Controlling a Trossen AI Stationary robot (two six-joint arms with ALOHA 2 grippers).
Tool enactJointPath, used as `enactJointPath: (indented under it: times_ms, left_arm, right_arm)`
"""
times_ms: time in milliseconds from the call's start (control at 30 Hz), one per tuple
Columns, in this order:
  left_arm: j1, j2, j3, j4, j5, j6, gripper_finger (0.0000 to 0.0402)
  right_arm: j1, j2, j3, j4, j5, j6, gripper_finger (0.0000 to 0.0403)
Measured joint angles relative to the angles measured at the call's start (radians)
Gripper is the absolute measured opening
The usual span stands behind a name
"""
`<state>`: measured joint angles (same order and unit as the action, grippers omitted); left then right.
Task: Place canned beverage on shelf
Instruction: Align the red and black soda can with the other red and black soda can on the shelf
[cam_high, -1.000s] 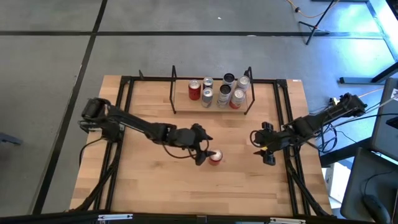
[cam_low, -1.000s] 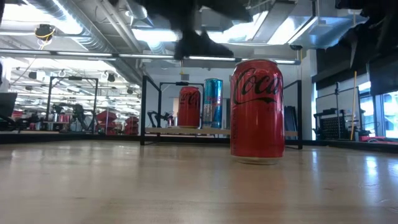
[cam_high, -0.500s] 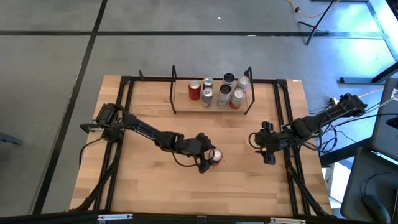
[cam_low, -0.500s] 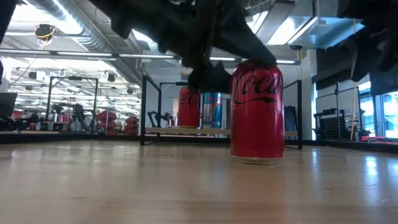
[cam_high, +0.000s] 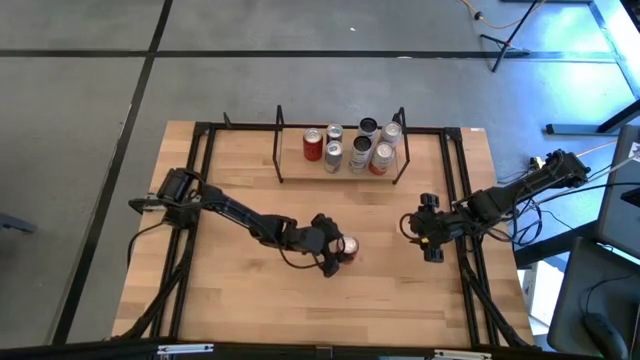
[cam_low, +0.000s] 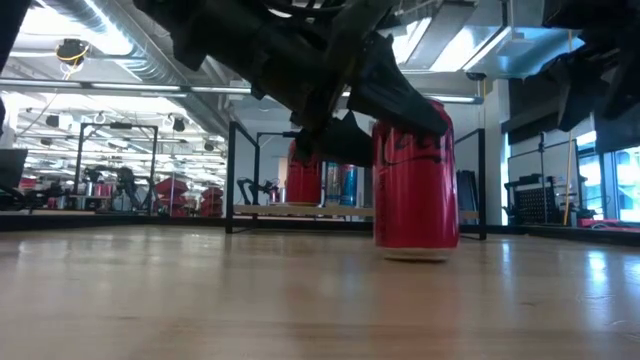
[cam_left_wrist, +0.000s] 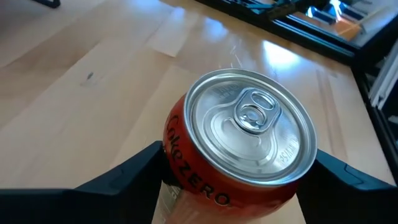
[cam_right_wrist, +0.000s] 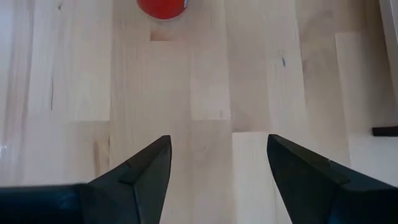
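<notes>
My left gripper will set the Coke Zero can free on the shelf's plank (cam_high: 317, 168) in front of the red can.
A red Coke Zero can (cam_high: 347, 248) stands upright on its base on the wooden table, right of its middle; it also shows in the low view (cam_low: 416, 190) and the left wrist view (cam_left_wrist: 242, 143). My left gripper (cam_high: 337, 253) is at the can, one finger on each side of its top. My right gripper (cam_high: 428, 238) is open and empty over the table's right part; its wrist view (cam_right_wrist: 217, 155) shows the can (cam_right_wrist: 161, 7) farther off. The shelf (cam_high: 340, 172) stands at the far edge with several cans on its plank. My left gripper has the can's upper side wall, just below the rim (cam_left_wrist: 171, 152), between its two fingers (cam_left_wrist: 140, 171). The fingers come slanting down from the table's left. The can stays upright with its base on the table (cam_low: 416, 255).
Several cans (cam_high: 355, 148), red and silver, crowd the shelf's plank between the black wire end frames (cam_high: 279, 145). Black rails (cam_high: 455, 190) run along the table's sides. Bare wood lies between the can and the shelf.
My left gripper has come down and toward the table's right, and its fingers now stand on both sides of the can's top. The can has stayed upright on the table.
</notes>
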<state>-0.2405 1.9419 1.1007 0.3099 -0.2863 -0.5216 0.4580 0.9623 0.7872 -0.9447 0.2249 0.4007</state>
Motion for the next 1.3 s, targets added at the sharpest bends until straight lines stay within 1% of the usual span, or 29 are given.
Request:
enactJointPath:
  times_ms: [100,200,333,400,500,633,733,867,967,1100,1300]
  left_arm:
    - [0.0,-0.01,0.0,-0.008,-0.01,-0.026,0.0273]
    - [0.0,-0.046,-0.002,-0.043,-0.023,-0.039,0.0273]
    - [0.007,-0.164,-0.002,-0.124,-0.031,-0.053,0.0273]
    - [0.019,-0.23,0.0,-0.205,-0.047,-0.051,0.0273]
    - [0.054,-0.324,0.0,-0.349,-0.092,-0.004,0.0273]
    - [0.148,-0.421,0.0,-0.514,-0.121,0.06,0.0272]
    - [0.237,-0.432,0.0,-0.563,-0.109,0.116,0.0272]
    - [0.349,-0.415,0.0,-0.547,-0.052,0.192,0.0272]
    - [0.415,-0.384,0.0,-0.567,-0.035,0.233,0.0272]
    - [0.469,-0.361,0.0,-0.538,-0.033,0.283,0.0272]
    - [0.516,-0.337,0.0,-0.523,-0.018,0.323,0.0271]
  right_arm:
    - [0.0,0.0,0.0,0.0,-0.002,0.036,0.025]
    - [0.0,0.0,0.0,0.0,-0.025,0.048,0.025]
    - [0.0,0.0,0.0,0.003,-0.034,0.073,0.025]
    - [0.0,0.0,0.0,0.007,-0.028,0.089,0.025]
    - [0.0,0.0,0.0,0.011,-0.015,0.092,0.025]
    - [0.0,0.0,0.0,0.017,0.023,0.092,0.025]
    - [0.0,0.0,0.0,0.038,0.058,0.093,0.025]
    - [0.0,0.0,0.0,0.059,0.092,0.093,0.025]
    - [0.0,0.0,0.0,0.06,0.099,0.104,0.025]
    - [0.0,0.0,0.0,0.058,0.107,0.143,0.025]
    - [0.0,0.0,0.0,0.058,0.128,0.157,0.025]
